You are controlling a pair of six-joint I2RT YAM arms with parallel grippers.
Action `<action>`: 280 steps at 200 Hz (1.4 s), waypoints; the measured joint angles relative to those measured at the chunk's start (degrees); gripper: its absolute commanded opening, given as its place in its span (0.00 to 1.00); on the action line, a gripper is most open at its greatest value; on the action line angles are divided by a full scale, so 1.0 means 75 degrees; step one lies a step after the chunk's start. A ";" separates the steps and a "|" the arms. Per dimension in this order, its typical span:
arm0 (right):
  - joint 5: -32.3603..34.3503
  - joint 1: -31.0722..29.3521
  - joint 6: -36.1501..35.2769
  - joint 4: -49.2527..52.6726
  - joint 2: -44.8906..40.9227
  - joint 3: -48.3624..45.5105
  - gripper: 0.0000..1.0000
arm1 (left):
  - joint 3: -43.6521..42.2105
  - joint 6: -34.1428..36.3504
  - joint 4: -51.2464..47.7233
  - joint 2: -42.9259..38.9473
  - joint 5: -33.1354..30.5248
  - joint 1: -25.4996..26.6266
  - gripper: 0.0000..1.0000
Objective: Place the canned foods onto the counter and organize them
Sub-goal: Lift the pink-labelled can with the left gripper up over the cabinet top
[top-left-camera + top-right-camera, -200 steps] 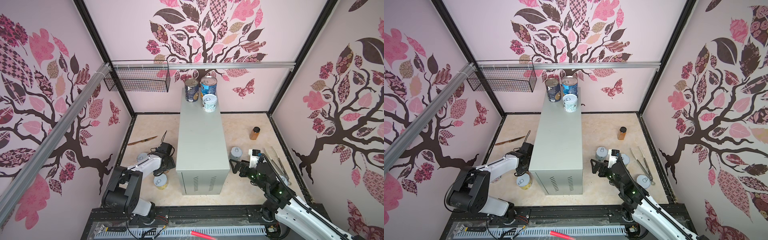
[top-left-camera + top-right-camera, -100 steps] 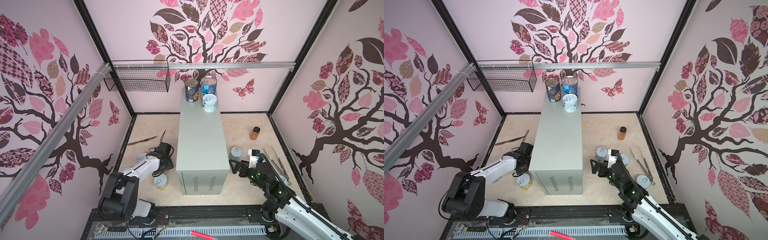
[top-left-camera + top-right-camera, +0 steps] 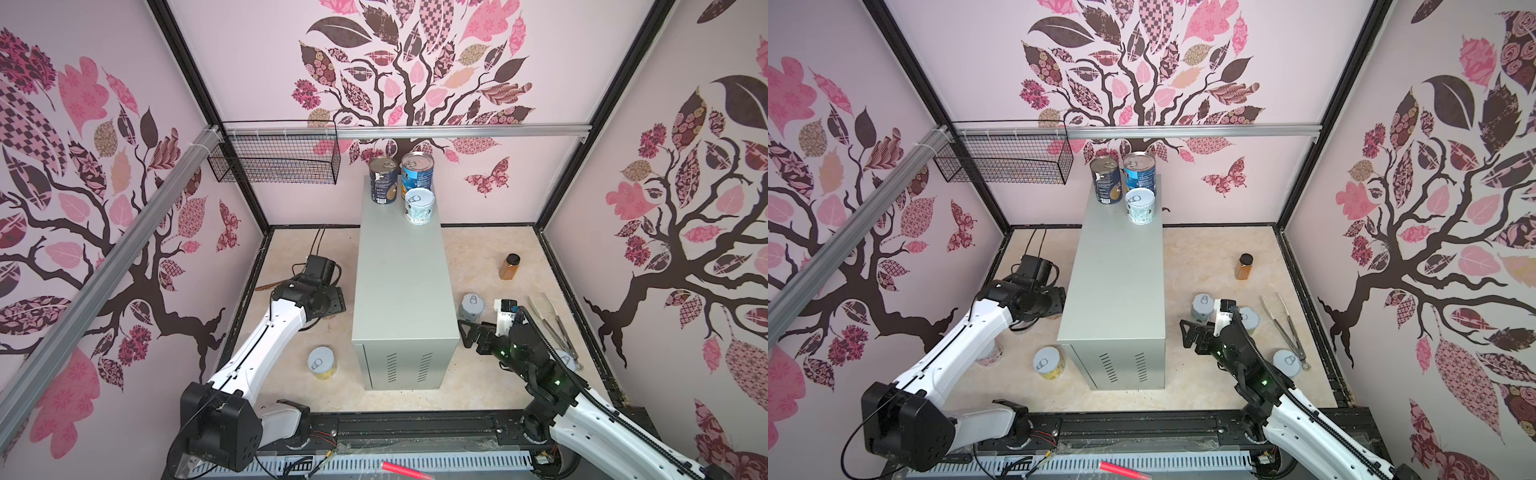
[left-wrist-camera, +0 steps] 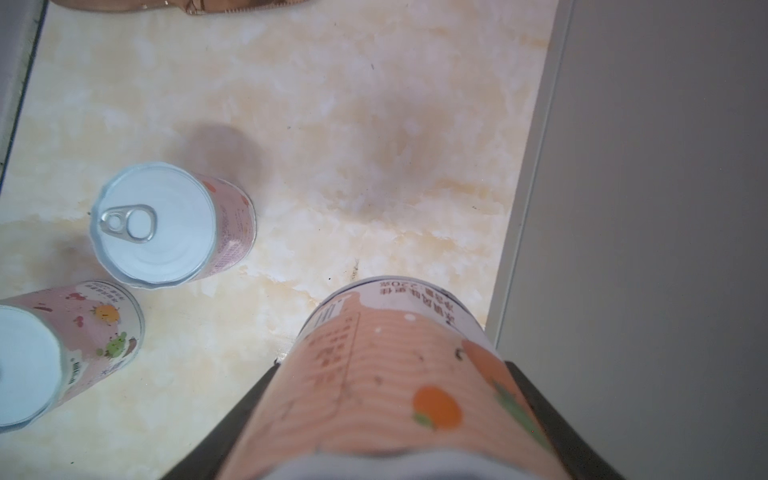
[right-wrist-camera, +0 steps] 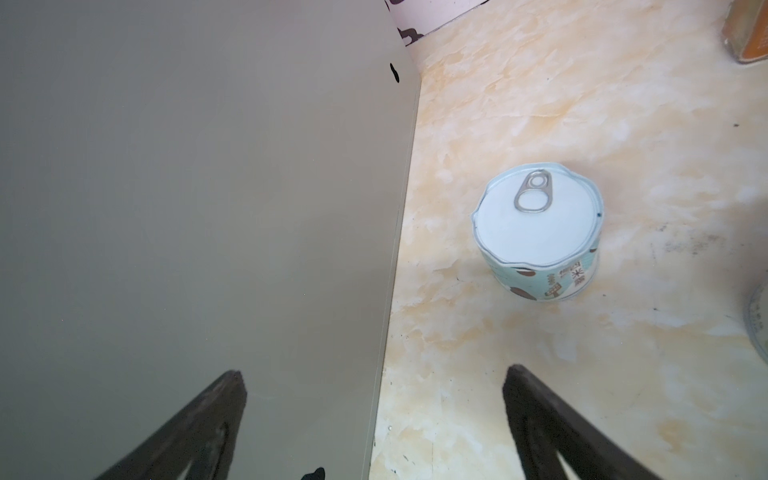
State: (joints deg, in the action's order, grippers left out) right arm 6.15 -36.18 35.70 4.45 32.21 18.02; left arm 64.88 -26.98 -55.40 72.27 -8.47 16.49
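The short peach-labelled can, now held off the floor, will be released by my left gripper on the grey counter [image 3: 393, 262], where it is to stand in front of the dark blue can.
My left gripper [image 4: 392, 368] is shut on a short peach-labelled can [image 4: 399, 365], held off the floor beside the grey counter [image 3: 401, 291] on its left side [image 4: 644, 208]. In a top view this gripper [image 3: 1050, 305] hides the can. Two tall cans [image 3: 383, 183] [image 3: 417, 174] and one short can [image 3: 419, 206] stand at the counter's far end. Two pink cans [image 4: 158, 224] [image 4: 70, 345] and a yellow one [image 3: 321, 362] stand on the left floor. My right gripper [image 5: 374, 372] [image 3: 467, 334] is open and empty by the counter's right side, short of a teal can [image 5: 536, 232].
An amber jar [image 3: 510, 267] and metal tongs [image 3: 552, 324] lie on the right floor with more short cans [image 3: 1250, 318] [image 3: 1286, 362]. A wire basket [image 3: 274, 158] hangs on the back left wall. A brown wooden utensil [image 3: 266, 286] lies by the left wall.
The left jaws have narrowed onto the peach can and the left arm has lifted it. The right arm has not moved.
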 measured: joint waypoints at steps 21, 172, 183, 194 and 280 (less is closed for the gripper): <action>0.0006 0.0000 -0.0026 0.0020 0.0114 0.0000 1.00 | 0.0796 0.0277 -0.0545 -0.0003 0.0175 0.0000 0.54; 0.0376 0.0000 -0.0361 0.1411 0.0108 0.1259 1.00 | 0.7192 0.1719 -0.3497 0.1460 0.0935 0.1384 0.52; 0.0376 0.0000 -0.0373 0.1518 0.0108 0.1300 1.00 | 0.7519 0.1754 -0.3628 0.1574 0.0880 0.1553 0.52; 0.0376 0.0000 -0.0399 0.1585 0.0105 0.1309 1.00 | 0.7854 0.1789 -0.3756 0.1702 0.0740 0.1719 0.52; 0.0376 0.0000 -0.0629 0.1950 0.0251 0.1309 1.00 | 0.8763 0.2063 -0.4287 0.2693 0.0131 0.3430 0.54</action>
State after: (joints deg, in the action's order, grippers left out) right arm 8.97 -36.18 30.98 19.07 34.09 27.83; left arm 130.61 -11.51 -87.55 92.47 -7.49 42.22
